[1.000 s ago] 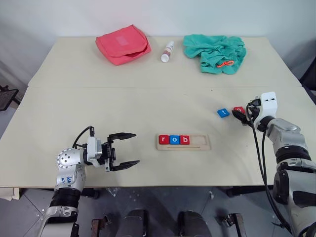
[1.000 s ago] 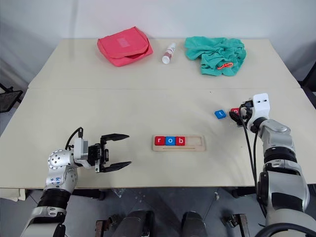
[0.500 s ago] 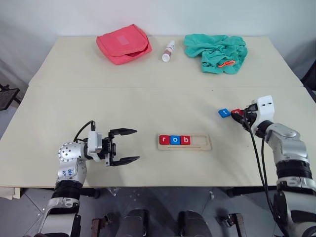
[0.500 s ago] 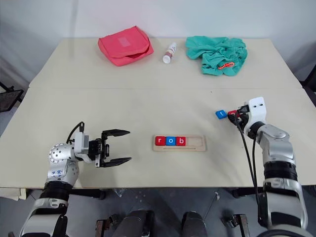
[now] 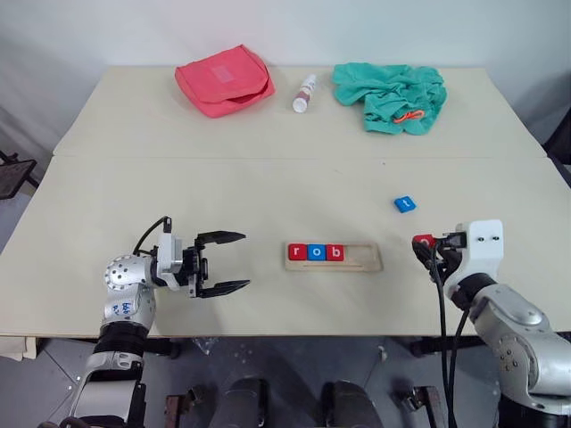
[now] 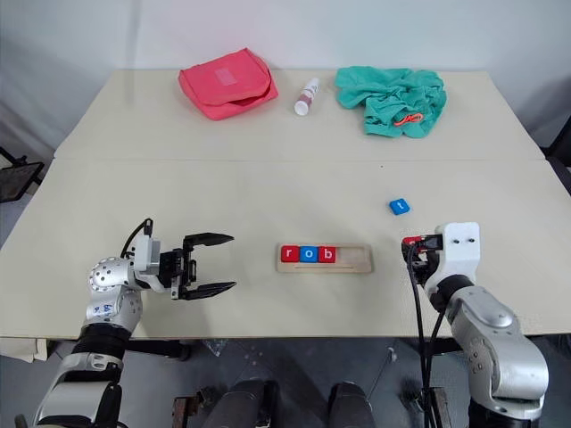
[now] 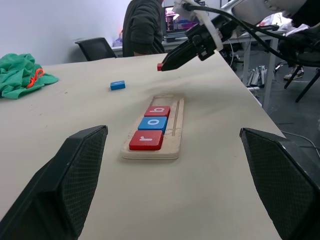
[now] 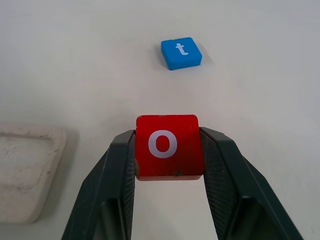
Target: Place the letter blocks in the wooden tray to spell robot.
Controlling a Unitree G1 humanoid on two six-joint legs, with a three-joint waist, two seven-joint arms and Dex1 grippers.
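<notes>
The red o's side that faces the red b is covered by my right gripper's finger, so I need to put the o down and pinch its near and far edges [image 8: 168, 118].
The wooden tray [image 5: 333, 257] lies near the table's front middle with a red r, a blue o and a red b [image 5: 335, 252] filling its left half. My right gripper [image 8: 167, 150] is shut on a red o block [image 8: 167, 145], held just above the table to the right of the tray's empty end [image 8: 25, 170]. A blue t block [image 5: 404, 203] lies on the table beyond it. My left gripper [image 5: 230, 263] stands open left of the tray, pointing at it, with nothing between its fingers.
Along the far edge lie a pink pouch [image 5: 223, 78], a small white bottle [image 5: 303, 93] and a crumpled green cloth [image 5: 390, 94]. A seam [image 5: 268, 159] crosses the table. In the left wrist view a person [image 7: 145, 25] and chairs are beyond the table.
My right gripper closed on the red o block beside the blue t, lifted it and drew back toward the tray's right end. The left gripper stayed open in place.
</notes>
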